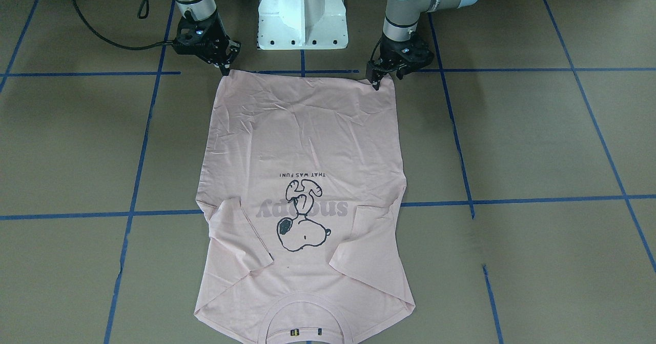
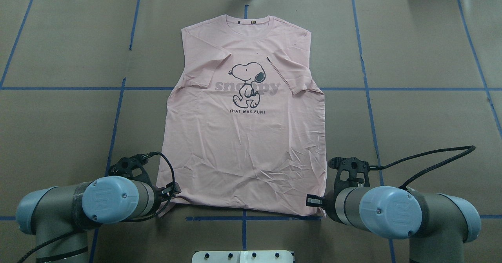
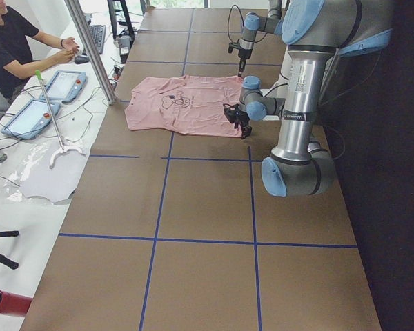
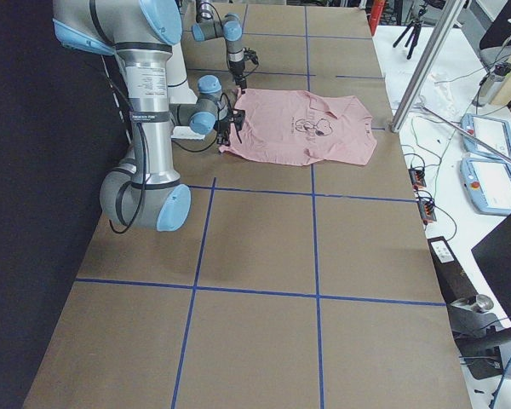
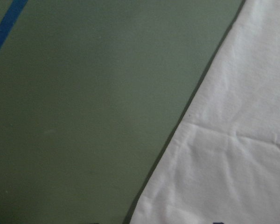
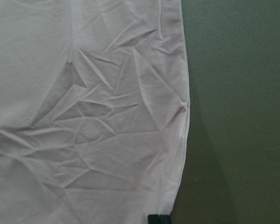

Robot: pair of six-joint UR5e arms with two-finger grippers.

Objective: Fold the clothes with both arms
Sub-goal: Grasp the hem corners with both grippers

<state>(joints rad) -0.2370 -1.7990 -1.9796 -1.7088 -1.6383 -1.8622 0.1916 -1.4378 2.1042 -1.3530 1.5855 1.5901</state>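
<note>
I need to pinch the T-shirt's near hem corner (image 1: 387, 83) with my left gripper, as its fingers stand open around it, before I pull the T-shirt toward me with both grippers.
The pale pink T-shirt (image 1: 305, 144) lies flat on the brown table, dog print up and both sleeves folded inward. Its collar (image 2: 247, 20) is at the far side from me. My left gripper (image 1: 376, 81) points down at the near hem corner on my left, its fingertips still wide open but closing. My right gripper (image 1: 224, 68) points down at the other near hem corner, its fingertips pinched together on the fabric edge. In the right wrist view a dark fingertip (image 6: 158, 218) sits on the hem edge of the creased cloth (image 6: 93, 116). The left wrist view shows only the shirt's side edge (image 5: 233, 163) and table.
The white pedestal base (image 1: 302, 16) stands between the arms, just behind the hem. Blue tape lines (image 1: 461, 200) cross the brown table. A seated person (image 3: 10, 41), tablets (image 3: 62, 86) and a metal post (image 3: 90, 48) are beyond the table's far edge.
</note>
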